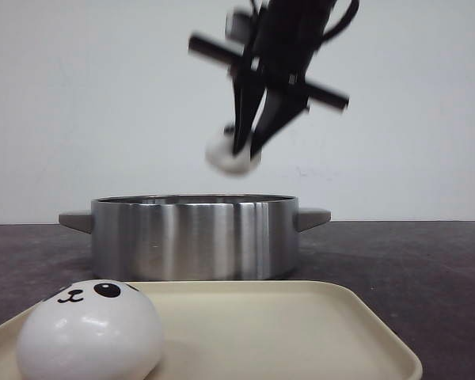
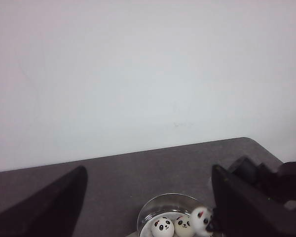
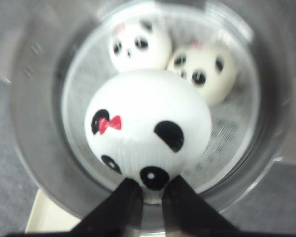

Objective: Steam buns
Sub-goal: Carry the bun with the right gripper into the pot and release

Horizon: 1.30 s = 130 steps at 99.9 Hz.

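Next, I let go of the white panda bun with my right gripper on the steel pot's bottom (image 1: 243, 214) (image 3: 173, 159), on the tray side of the two buns.
My right gripper (image 1: 246, 150) hangs above the steel pot (image 1: 191, 236), shut on a white panda bun (image 1: 226, 157). In the right wrist view the held bun (image 3: 147, 127) has a red bow by one ear, and the fingertips (image 3: 129, 190) pinch its near edge. Two more buns (image 3: 138, 43) (image 3: 205, 69) lie side by side on the pot's floor below it. A further bun (image 1: 90, 329) sits on the left of the cream tray (image 1: 301, 324). My left gripper (image 2: 148, 169) is open and empty, high up and well back from the pot (image 2: 164, 210); the front view does not show it.
The pot has a handle on each side (image 1: 75, 219) (image 1: 314, 216) and stands just behind the tray on the dark table (image 1: 412, 261). A plain white wall is behind.
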{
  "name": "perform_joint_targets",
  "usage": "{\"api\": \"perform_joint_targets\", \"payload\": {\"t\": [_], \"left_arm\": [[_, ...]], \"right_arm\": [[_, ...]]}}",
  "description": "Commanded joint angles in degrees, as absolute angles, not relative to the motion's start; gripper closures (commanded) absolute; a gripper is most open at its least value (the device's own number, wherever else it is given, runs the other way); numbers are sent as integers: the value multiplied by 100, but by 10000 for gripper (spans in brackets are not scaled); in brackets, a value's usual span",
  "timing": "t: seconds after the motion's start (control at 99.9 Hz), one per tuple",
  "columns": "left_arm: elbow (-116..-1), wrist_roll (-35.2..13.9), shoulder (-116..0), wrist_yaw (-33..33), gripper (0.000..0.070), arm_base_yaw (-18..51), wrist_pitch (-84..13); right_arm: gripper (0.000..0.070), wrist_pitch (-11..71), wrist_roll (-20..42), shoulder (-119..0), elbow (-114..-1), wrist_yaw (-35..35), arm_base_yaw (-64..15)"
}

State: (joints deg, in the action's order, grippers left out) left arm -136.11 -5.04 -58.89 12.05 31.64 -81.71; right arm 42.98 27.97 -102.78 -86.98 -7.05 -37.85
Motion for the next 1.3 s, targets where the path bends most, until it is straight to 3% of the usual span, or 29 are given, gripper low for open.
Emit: {"api": "perform_joint_targets", "payload": {"t": [0.0,0.24,1.292], "left_arm": [[-13751,-414,-5944,1197,237,3194,-8462],[-13751,-412,-5944,1197,237,3194,-8462],[-13751,-414,-5944,1044,237,3194,-8462]], "right_arm": [[700,4281,2963,-10451,-8851,-773,-3815],[700,4377,3218,-10755,-8851,-760,-3802],[696,4584,3258,-11017,-8851,-790,-3846]]}}
